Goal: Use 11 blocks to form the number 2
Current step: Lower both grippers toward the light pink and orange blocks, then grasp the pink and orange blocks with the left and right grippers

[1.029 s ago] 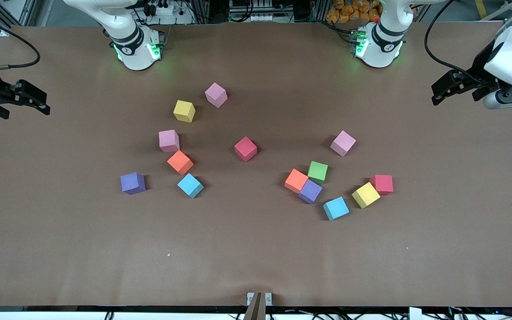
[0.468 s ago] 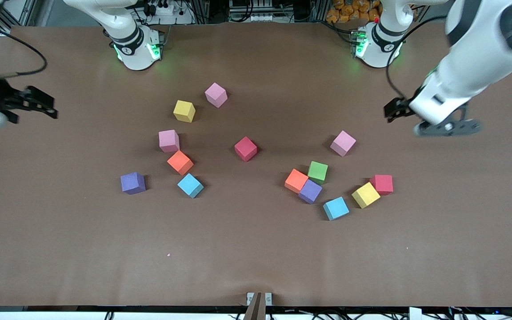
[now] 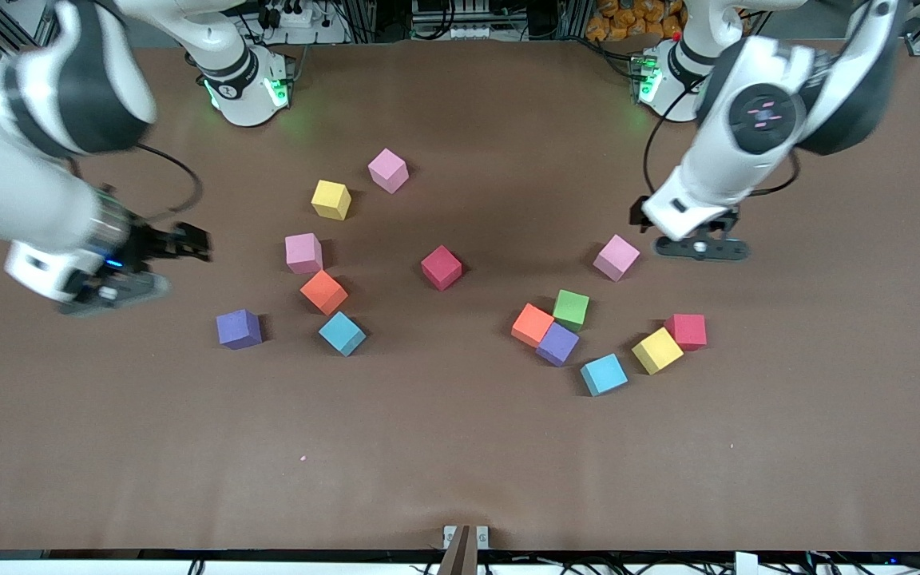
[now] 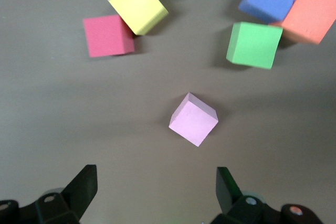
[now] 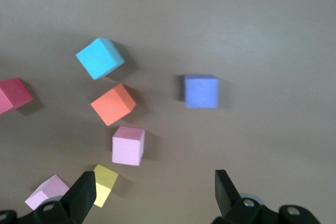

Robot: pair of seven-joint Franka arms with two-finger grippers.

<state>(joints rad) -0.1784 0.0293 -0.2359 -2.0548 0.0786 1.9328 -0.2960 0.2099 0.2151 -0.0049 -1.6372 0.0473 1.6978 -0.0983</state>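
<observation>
The pink block [image 3: 616, 258] [image 4: 193, 119] is the one lying nearest the green block. My left gripper closes on opposite sides of it next.
Several foam blocks lie loose on the table; no number 2 shows. Toward the left arm's end lie a pink block [image 3: 616, 257], green [image 3: 571, 309], orange [image 3: 532, 325], purple [image 3: 557, 343], light blue [image 3: 604, 374], yellow [image 3: 656, 350] and red [image 3: 687, 331]. A red block [image 3: 441, 267] sits mid-table. Toward the right arm's end lie pink [image 3: 303, 253], orange [image 3: 323, 291], light blue [image 3: 342, 333] and purple [image 3: 239, 328]. My left gripper [image 3: 640, 216] [image 4: 155, 187] is open and empty, above the table beside the pink block [image 4: 193, 119]. My right gripper [image 3: 188, 242] [image 5: 155, 192] is open and empty, near the purple block [image 5: 201, 91].
A yellow block [image 3: 331, 200] and another pink block [image 3: 388, 170] lie nearer the right arm's base. The brown table [image 3: 460, 463] is bare along the edge nearest the front camera. The arm bases stand along the table's edge farthest from that camera.
Both arms have swung in from the table's ends toward the blocks. The left gripper now hovers by the pink block, the right gripper near the purple one. No block has moved.
</observation>
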